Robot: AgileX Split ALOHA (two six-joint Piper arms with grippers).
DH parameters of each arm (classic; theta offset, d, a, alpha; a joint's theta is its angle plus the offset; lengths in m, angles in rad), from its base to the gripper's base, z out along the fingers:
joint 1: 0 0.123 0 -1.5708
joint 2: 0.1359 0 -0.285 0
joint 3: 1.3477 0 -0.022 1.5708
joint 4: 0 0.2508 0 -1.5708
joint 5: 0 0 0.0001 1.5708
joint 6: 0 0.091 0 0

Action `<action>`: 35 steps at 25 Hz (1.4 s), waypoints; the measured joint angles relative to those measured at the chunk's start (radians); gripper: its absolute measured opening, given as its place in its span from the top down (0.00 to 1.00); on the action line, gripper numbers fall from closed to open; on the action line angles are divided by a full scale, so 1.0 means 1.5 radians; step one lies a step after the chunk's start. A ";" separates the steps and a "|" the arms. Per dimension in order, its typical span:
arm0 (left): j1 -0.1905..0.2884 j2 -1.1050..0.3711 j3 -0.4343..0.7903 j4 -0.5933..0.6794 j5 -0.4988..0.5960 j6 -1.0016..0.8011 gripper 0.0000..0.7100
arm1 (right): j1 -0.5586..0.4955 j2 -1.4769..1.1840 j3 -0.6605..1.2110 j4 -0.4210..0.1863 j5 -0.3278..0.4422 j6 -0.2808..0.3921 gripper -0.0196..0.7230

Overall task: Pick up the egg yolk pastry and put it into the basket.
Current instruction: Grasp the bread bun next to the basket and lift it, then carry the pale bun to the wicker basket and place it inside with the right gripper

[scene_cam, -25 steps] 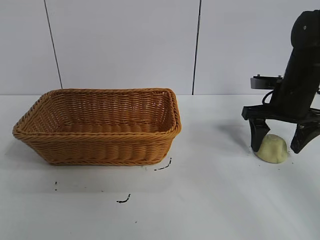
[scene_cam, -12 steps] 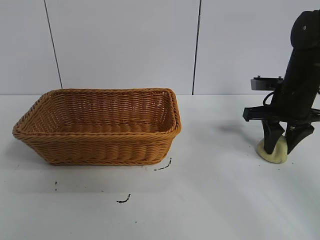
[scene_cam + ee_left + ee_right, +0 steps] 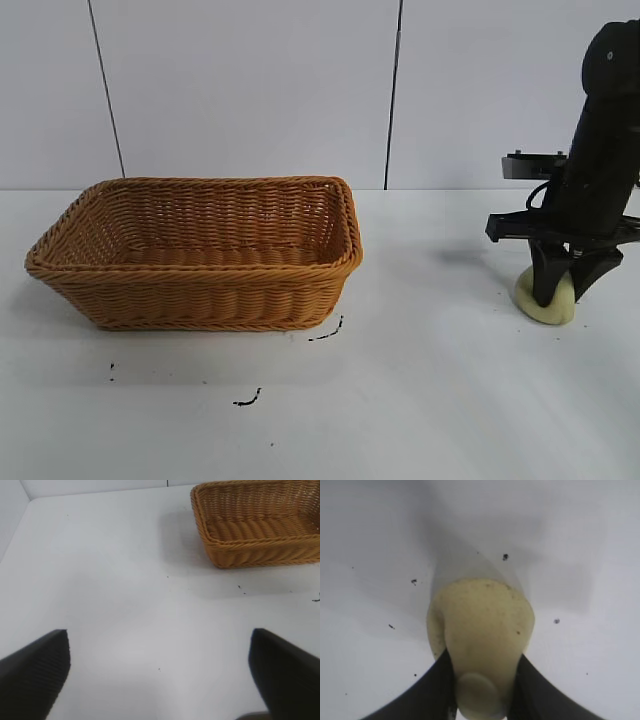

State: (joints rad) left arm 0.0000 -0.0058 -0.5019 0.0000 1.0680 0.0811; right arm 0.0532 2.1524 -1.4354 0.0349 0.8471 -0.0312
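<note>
My right gripper has the egg yolk pastry. It will let go of the pastry inside the basket (image 3: 222, 251), behind the middle of the basket's front rim.
The egg yolk pastry (image 3: 543, 306) is a small pale yellow lump on the white table at the far right. My right gripper (image 3: 561, 292) stands over it, shut on it, the two black fingers squeezing its sides. In the right wrist view the pastry (image 3: 482, 625) is pinched narrow between the fingers (image 3: 432, 690). The orange-brown wicker basket (image 3: 200, 290) sits empty at the left of the table, well apart from the pastry. It also shows in the left wrist view (image 3: 260, 550). My left gripper (image 3: 160, 680) is open and empty above bare table.
Small black marks (image 3: 247, 400) lie on the white table in front of the basket. A white panelled wall stands behind. Bare table lies between the basket and the pastry.
My right gripper's fingers, wide open on either side of the pastry, have closed on it and squeezed it. The pastry has stayed on the table.
</note>
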 joint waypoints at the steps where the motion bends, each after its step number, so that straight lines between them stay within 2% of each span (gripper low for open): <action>1: 0.000 0.000 0.000 0.000 0.000 0.000 0.02 | 0.000 0.000 -0.004 0.000 0.007 0.000 0.70; 7: 0.000 0.000 0.000 0.000 0.000 0.000 0.02 | 0.000 -0.039 -0.032 -0.001 0.043 0.000 0.70; 10: 0.000 0.000 0.000 0.000 0.000 0.000 0.02 | 0.000 -0.070 -0.062 -0.001 0.078 0.000 0.71; 19: 0.000 0.000 0.000 0.000 0.000 0.000 0.02 | 0.000 -0.105 -0.221 -0.006 0.232 -0.003 0.71; 24: 0.000 0.000 0.000 0.000 0.000 0.000 0.02 | 0.021 -0.105 -0.303 -0.010 0.242 -0.003 0.71; 35: 0.000 0.000 0.000 0.000 0.000 0.000 0.02 | 0.163 -0.023 -0.437 -0.016 0.246 -0.003 0.71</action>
State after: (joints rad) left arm 0.0000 -0.0058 -0.5019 0.0000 1.0680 0.0811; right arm 0.2972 2.1183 -2.0915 0.0116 1.2159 -0.0355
